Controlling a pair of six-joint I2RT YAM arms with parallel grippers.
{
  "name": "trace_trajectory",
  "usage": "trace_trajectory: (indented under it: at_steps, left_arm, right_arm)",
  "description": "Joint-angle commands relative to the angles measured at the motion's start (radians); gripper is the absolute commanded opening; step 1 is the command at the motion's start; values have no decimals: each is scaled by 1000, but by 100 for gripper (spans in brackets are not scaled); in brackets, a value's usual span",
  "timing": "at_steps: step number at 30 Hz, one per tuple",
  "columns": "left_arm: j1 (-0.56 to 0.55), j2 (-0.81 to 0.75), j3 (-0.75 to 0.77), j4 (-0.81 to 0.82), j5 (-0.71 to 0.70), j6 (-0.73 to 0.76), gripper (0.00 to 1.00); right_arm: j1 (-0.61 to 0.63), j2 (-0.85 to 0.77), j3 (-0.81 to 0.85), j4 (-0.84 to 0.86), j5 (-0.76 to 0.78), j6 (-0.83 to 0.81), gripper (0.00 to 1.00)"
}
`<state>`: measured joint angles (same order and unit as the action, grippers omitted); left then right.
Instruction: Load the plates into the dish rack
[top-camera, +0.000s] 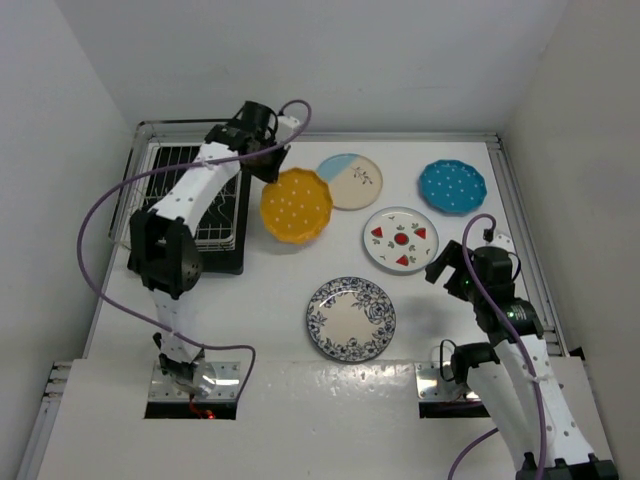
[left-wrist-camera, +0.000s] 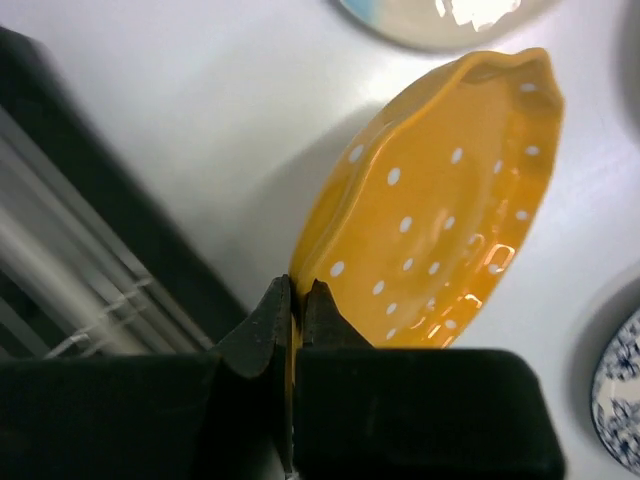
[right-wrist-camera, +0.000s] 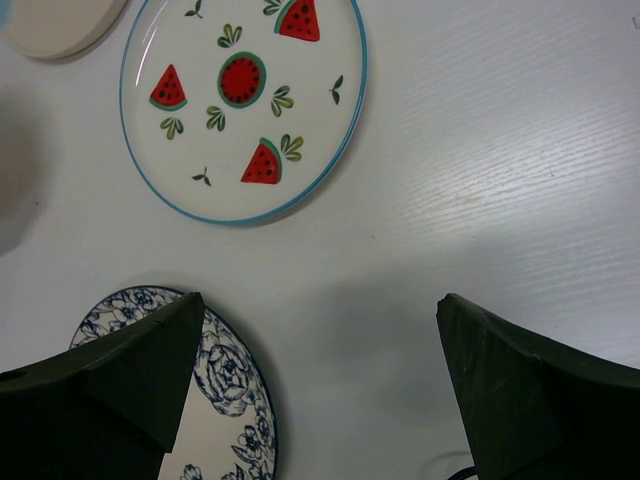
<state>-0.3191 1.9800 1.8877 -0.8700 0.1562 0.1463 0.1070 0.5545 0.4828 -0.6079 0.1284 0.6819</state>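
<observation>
The red-fruit plate's rim (top-camera: 430, 259) (right-wrist-camera: 343, 148), on the side nearest my right gripper, will be next for that gripper to go to and close on.
My left gripper (top-camera: 270, 168) (left-wrist-camera: 297, 295) is shut on the rim of the yellow white-dotted scalloped plate (top-camera: 296, 206) (left-wrist-camera: 440, 220) and holds it tilted above the table, just right of the dish rack (top-camera: 190, 200). The blue-and-cream sprig plate (top-camera: 352, 181), the teal dotted plate (top-camera: 452, 186), the white plate with red fruit (top-camera: 400, 239) (right-wrist-camera: 240, 100) and the blue floral plate (top-camera: 351, 318) (right-wrist-camera: 225, 400) lie flat on the table. My right gripper (top-camera: 445, 272) (right-wrist-camera: 320, 340) is open and empty above the table, to the right of the red-fruit plate and the floral plate.
The wire rack stands on a black tray (top-camera: 225, 262) (left-wrist-camera: 120, 230) at the far left. White walls enclose the table on three sides. A purple cable (top-camera: 95, 230) loops off the left arm.
</observation>
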Motion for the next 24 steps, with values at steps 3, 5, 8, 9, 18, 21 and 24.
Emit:
trace_trajectory:
  at_steps: [3, 5, 8, 9, 18, 21, 24]
  left_arm:
    - [11, -133, 36, 103, -87, -14, 0]
    - [11, -133, 36, 114, -101, -14, 0]
    - [11, -133, 103, 114, -142, -14, 0]
    - [11, -124, 129, 114, -196, -14, 0]
    - [89, -128, 421, 140, -502, 99, 0]
    - [124, -161, 421, 173, -601, 150, 0]
    - [167, -191, 390, 195, -716, 203, 0]
  right_arm:
    - [-1, 8, 37, 57, 8, 1, 99]
    - [0, 7, 42, 54, 8, -2, 99]
    - [-1, -2, 48, 50, 17, -7, 99]
    - [-1, -4, 48, 48, 25, -7, 99]
    - [0, -56, 27, 31, 48, 1, 99]
    - [-1, -56, 17, 46, 50, 5, 99]
    - [-1, -47, 20, 62, 45, 5, 99]
